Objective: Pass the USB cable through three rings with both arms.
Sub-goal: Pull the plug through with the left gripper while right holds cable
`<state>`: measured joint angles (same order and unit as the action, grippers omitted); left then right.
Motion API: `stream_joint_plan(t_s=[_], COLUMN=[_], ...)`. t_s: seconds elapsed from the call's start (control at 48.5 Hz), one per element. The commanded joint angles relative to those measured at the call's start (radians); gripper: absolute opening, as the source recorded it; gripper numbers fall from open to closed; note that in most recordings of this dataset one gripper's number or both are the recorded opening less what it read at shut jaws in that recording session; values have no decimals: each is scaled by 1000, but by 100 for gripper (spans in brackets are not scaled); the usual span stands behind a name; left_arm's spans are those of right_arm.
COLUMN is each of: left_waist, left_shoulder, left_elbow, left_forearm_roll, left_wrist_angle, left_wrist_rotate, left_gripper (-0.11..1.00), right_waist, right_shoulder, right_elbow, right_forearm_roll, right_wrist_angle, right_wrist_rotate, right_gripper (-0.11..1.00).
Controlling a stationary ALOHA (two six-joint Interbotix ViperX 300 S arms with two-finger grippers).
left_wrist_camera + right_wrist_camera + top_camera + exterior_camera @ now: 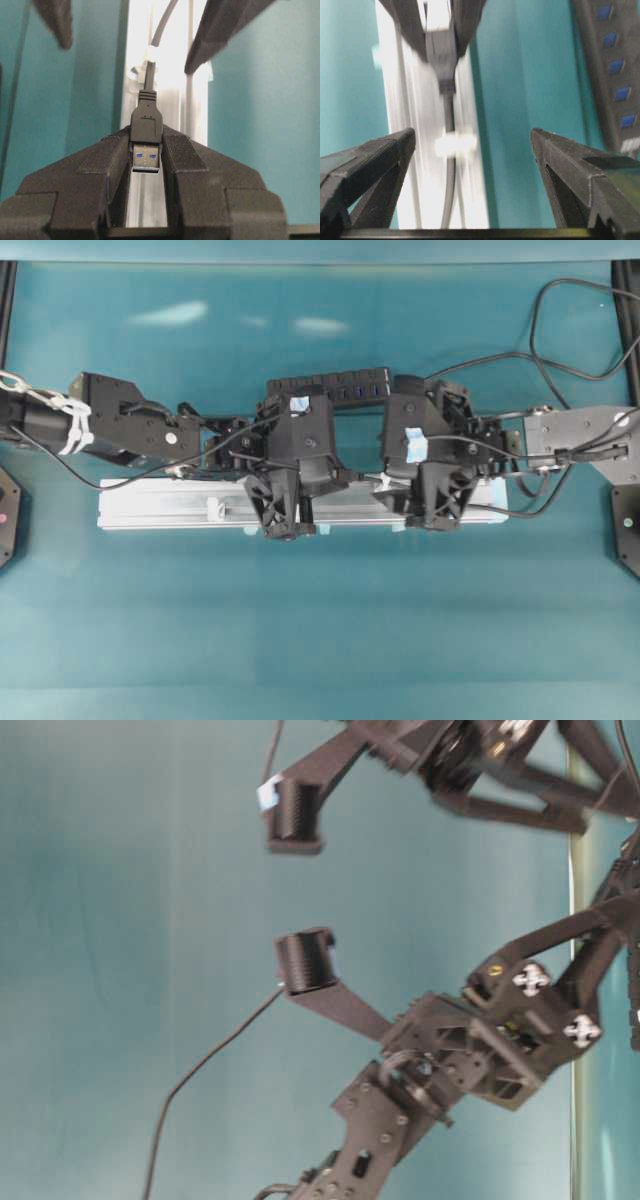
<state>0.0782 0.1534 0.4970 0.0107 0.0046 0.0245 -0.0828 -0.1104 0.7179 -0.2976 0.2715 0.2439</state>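
The plug that has to go into the next ring is covered by my left gripper, so next my right gripper takes the plug's neck (447,86) past the white ring first.
My left gripper (146,135) is shut on the USB cable's plug (146,122), metal end towards the camera, over the silver rail (170,100). From the plug the cable (159,30) runs along the rail through a white ring (151,52). Overhead, the left gripper (290,525) and right gripper (437,510) hang side by side over the rail (150,505). My right gripper (472,137) is open, with nothing between its fingers. It straddles the cable (449,190) and a blurred white ring (465,143). Another ring (212,508) stands left of both grippers.
A black multi-port hub bar (330,385) lies behind the rail, also showing as the hub (610,75) at the right edge of the right wrist view. Loose black cables (560,330) loop at the back right. Teal table (320,620) surrounds the rail.
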Motion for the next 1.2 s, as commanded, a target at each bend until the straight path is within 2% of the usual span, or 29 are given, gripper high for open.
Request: stream_joint_plan(t_s=[0.0, 0.619, 0.701, 0.867, 0.97, 1.052, 1.176], left_waist=[-8, -9, -9, -9, -9, -9, -9], left_shoulder=[-28, -29, -29, -29, -29, -29, -29], left_elbow=[-14, -11, -9, -8, -8, -6, -6], left_forearm_roll=[2, 2, 2, 2, 3, 2, 2], left_wrist_angle=[-3, -3, -3, -3, -3, -3, 0], left_wrist_rotate=[2, 2, 2, 2, 2, 2, 0], left_gripper=[20, 20, 20, 20, 20, 20, 20], right_waist=[0, 9, 18, 29, 29, 29, 29], right_shoulder=[3, 58, 66, 72, 72, 74, 74], right_elbow=[-29, -31, -34, -35, -37, -38, -40], right_forearm_roll=[0, 2, 0, 0, 2, 2, 2], right_wrist_angle=[-26, -72, -77, -77, -84, -98, -117], right_wrist_rotate=[9, 9, 8, 9, 8, 9, 8], right_gripper=[69, 66, 56, 19, 1, -6, -7])
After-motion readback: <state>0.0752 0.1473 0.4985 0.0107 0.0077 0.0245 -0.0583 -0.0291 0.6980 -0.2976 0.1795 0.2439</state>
